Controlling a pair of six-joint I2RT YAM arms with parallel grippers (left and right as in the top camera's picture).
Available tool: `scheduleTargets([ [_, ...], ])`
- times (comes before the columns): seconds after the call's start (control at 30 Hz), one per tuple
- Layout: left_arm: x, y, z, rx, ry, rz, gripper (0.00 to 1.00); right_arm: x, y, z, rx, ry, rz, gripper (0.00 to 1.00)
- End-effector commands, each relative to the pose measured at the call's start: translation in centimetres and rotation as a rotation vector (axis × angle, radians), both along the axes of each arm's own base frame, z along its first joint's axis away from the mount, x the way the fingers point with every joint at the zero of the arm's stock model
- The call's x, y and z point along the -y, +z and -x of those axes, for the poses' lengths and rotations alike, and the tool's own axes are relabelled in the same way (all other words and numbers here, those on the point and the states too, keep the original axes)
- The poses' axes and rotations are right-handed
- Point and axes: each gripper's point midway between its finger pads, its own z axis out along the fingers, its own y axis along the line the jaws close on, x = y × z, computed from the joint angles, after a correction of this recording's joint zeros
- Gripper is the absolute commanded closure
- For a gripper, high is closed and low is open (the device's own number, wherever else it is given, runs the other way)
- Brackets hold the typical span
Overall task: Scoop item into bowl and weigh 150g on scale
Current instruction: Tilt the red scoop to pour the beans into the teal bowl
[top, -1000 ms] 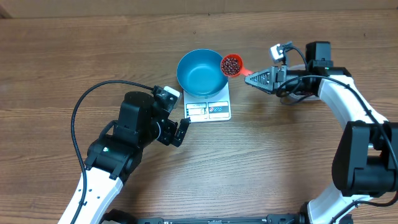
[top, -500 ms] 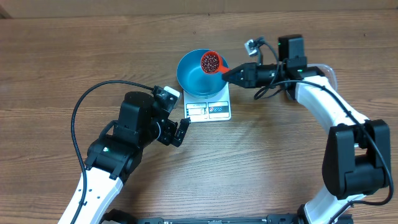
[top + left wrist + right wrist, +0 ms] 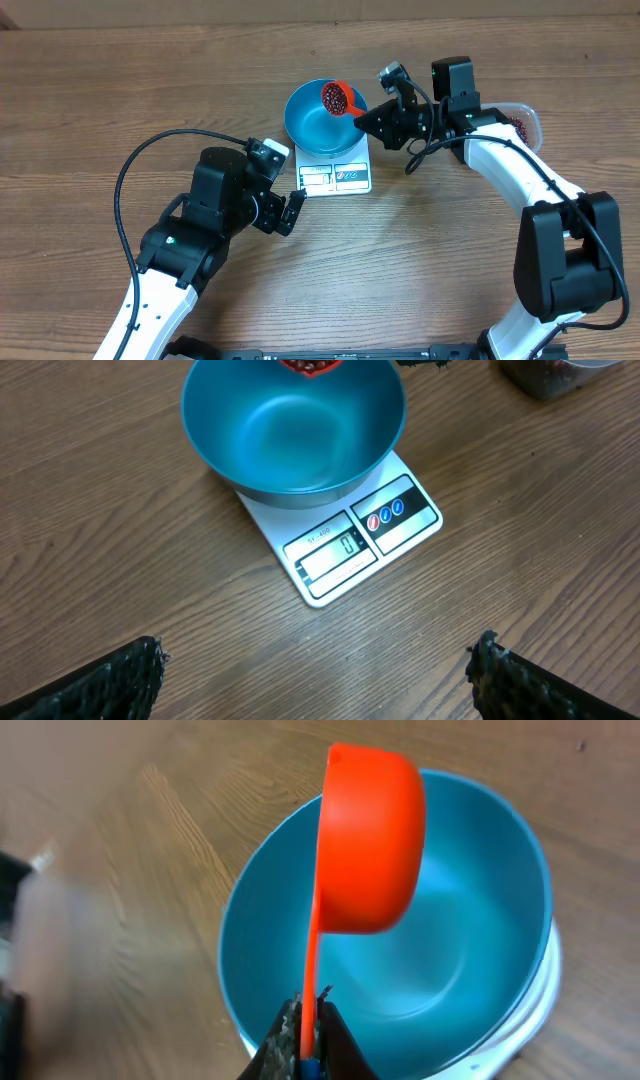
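Observation:
Next, my right gripper lets go of the red scoop, so that I leave it on top of the beans in the clear plastic tub [image 3: 507, 123].
The blue bowl [image 3: 322, 122] [image 3: 295, 430] [image 3: 480, 950] stands on the white scale [image 3: 340, 177] [image 3: 365, 540], whose display reads 0. Its inside shows bare blue. My right gripper [image 3: 362, 117] [image 3: 308, 1020] is shut on the thin handle of a red scoop [image 3: 334, 98] [image 3: 370, 840]. The scoop hangs over the bowl's far right part, tipped toward its side. Dark red beans [image 3: 332, 96] [image 3: 310, 366] fill the scoop. My left gripper [image 3: 290, 212] [image 3: 320, 680] is open above bare wood near the scale's front left, holding nothing.
A clear plastic tub [image 3: 524, 118] [image 3: 548, 375] with more beans sits to the right of the scale, partly behind my right arm. A black cable [image 3: 160, 145] loops over the table left of my left arm.
My right gripper has carried the scoop left from beside the bowl to over it and rolled it toward its side. The left arm has not moved.

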Motion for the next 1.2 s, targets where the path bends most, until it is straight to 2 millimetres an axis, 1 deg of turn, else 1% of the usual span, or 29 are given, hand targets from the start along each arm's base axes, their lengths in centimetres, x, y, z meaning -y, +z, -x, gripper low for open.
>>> scheduleTargets([
  [0.0,0.1,0.4,0.2,0.017,-0.020,0.003,0.00,0.0,0.1,-0.3,0.210,0.114,0.073,0.96],
  [0.13,0.0,0.4,0.2,0.017,-0.020,0.003,0.01,0.1,0.0,-0.3,0.362,0.202,0.131,0.96],
  [0.3,0.0,0.4,0.2,0.017,-0.019,0.003,0.01,0.5,-0.4,-0.8,0.454,0.234,0.205,0.96],
  [0.53,0.0,0.4,0.2,0.017,-0.020,0.003,0.00,1.4,-1.1,-1.8,0.517,0.230,0.305,0.96],
  [0.63,0.0,0.4,0.2,0.017,-0.019,0.003,0.01,1.6,-0.9,-2.3,0.540,0.218,0.318,0.96],
  [0.8,0.0,0.4,0.2,0.017,-0.020,0.003,0.01,1.5,-0.3,-2.8,0.656,0.267,0.351,0.96],
  [1.1,0.0,0.4,0.2,0.017,-0.020,0.003,0.01,1.5,-0.2,-2.9,0.667,0.264,0.351,0.96],
  [1.17,0.0,0.4,0.2,0.017,-0.020,0.003,0.00,1.5,-0.3,-2.8,0.643,0.259,0.346,0.96],
])
